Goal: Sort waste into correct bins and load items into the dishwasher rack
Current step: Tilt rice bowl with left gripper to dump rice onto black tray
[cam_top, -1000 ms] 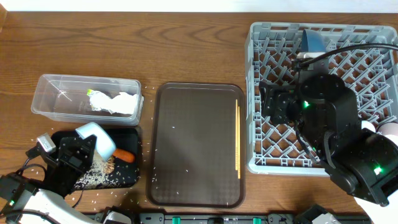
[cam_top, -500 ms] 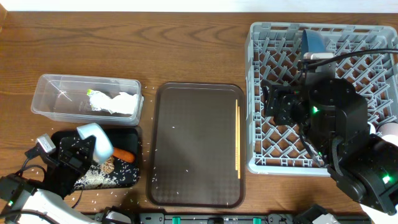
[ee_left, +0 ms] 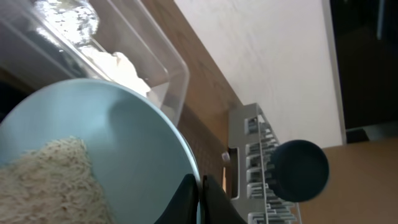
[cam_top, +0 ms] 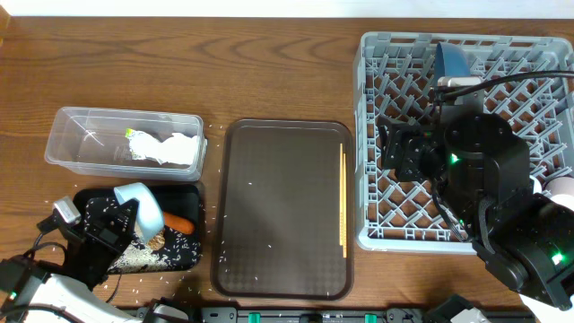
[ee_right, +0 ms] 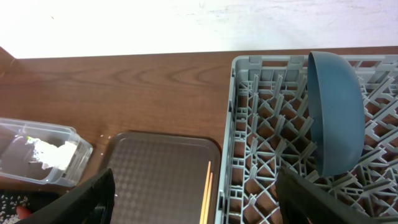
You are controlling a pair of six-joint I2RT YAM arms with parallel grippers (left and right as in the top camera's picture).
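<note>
The robot's left gripper should release the light blue bowl on top of the carrot in the black tray (cam_top: 167, 215).
My left gripper (cam_top: 133, 218) is shut on the rim of the pale blue bowl (cam_top: 143, 206). It holds the bowl tilted over the black tray (cam_top: 184, 256). In the left wrist view the jaws (ee_left: 200, 200) pinch the rim, and the bowl's pale blue inside (ee_left: 118, 137) holds a heap of rice (ee_left: 43, 180). Rice and a carrot (cam_top: 178, 222) lie in the black tray. A napkin (cam_top: 175, 148) and a wrapper (cam_top: 134, 135) sit in the clear tub (cam_top: 72, 126). My right gripper (cam_top: 399, 152) hovers open and empty over the dishwasher rack (cam_top: 372, 229). A darker blue bowl (ee_right: 333, 118) stands on edge there.
A brown serving tray (cam_top: 269, 206) lies in the middle, with chopsticks (cam_top: 343, 202) along its right edge. Loose rice grains are scattered around the black tray and the brown tray. A pink cup (cam_top: 562, 186) shows at the rack's right edge.
The bowl has dropped and tipped back a little toward upright over the black tray. My right arm shifted slightly over the rack, then held still, jaws unchanged.
</note>
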